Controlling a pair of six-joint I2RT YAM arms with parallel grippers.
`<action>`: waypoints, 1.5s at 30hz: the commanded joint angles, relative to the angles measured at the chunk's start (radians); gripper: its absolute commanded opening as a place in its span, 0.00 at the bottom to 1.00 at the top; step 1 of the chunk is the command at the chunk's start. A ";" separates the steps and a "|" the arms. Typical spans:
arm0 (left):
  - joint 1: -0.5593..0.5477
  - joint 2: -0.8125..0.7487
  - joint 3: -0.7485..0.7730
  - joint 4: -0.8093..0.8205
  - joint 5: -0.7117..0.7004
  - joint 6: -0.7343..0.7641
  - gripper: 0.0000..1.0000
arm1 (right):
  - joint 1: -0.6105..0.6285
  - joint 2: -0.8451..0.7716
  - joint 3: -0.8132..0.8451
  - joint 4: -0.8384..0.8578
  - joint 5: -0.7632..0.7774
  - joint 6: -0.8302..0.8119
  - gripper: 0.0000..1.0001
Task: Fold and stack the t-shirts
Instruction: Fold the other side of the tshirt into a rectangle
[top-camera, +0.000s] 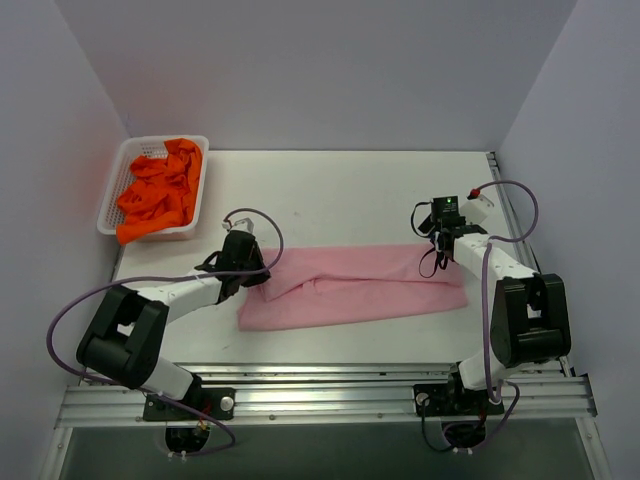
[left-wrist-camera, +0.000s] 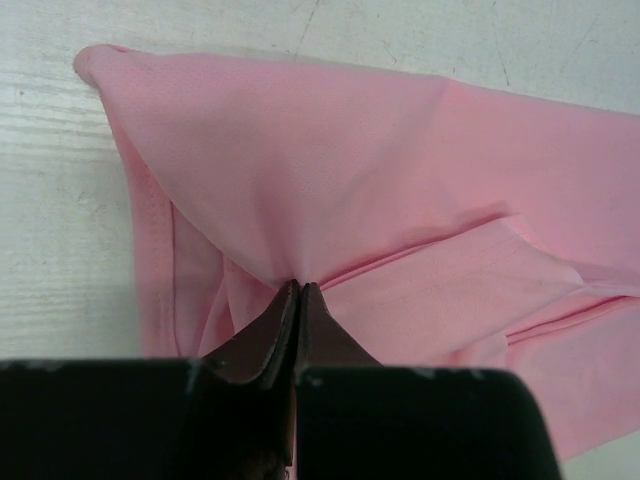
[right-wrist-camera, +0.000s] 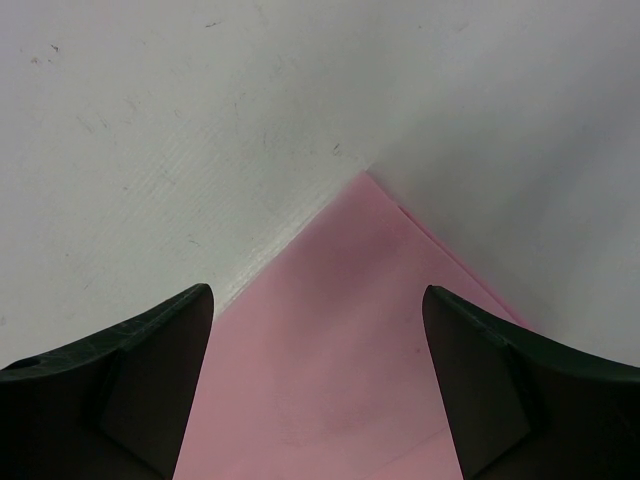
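I need to open my left gripper, as the pink t-shirt's sleeve bunches in its closed fingers, then take the sleeve's end (left-wrist-camera: 247, 297) and pull it toward the t-shirt's middle.
A light pink t-shirt (top-camera: 350, 285) lies folded into a long strip across the middle of the white table. My left gripper (top-camera: 262, 276) is at the strip's left end. The left wrist view shows that gripper (left-wrist-camera: 300, 285) shut on a pinch of pink t-shirt (left-wrist-camera: 330, 160), with creases fanning out from the tips. My right gripper (top-camera: 440, 260) hovers over the strip's far right corner. In the right wrist view it (right-wrist-camera: 318, 290) is open, with the pink t-shirt's corner (right-wrist-camera: 330, 360) lying flat between the fingers. Orange t-shirts (top-camera: 160, 190) lie crumpled in the basket.
The white mesh basket (top-camera: 108, 208) stands at the table's back left corner, against the left wall. Bare white tabletop (top-camera: 350, 190) stretches behind the pink strip. A metal rail (top-camera: 320, 388) with both arm bases runs along the near edge. Walls close in on three sides.
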 joint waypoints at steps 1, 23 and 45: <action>-0.018 -0.092 0.018 -0.071 -0.072 -0.010 0.02 | 0.004 0.003 0.017 -0.001 0.040 0.001 0.81; -0.105 -0.147 0.027 -0.174 -0.184 -0.033 0.20 | 0.002 0.006 0.008 0.004 0.028 0.003 0.81; -0.179 -0.182 0.059 -0.263 -0.317 -0.053 0.21 | 0.004 0.028 0.013 0.016 0.017 0.001 0.81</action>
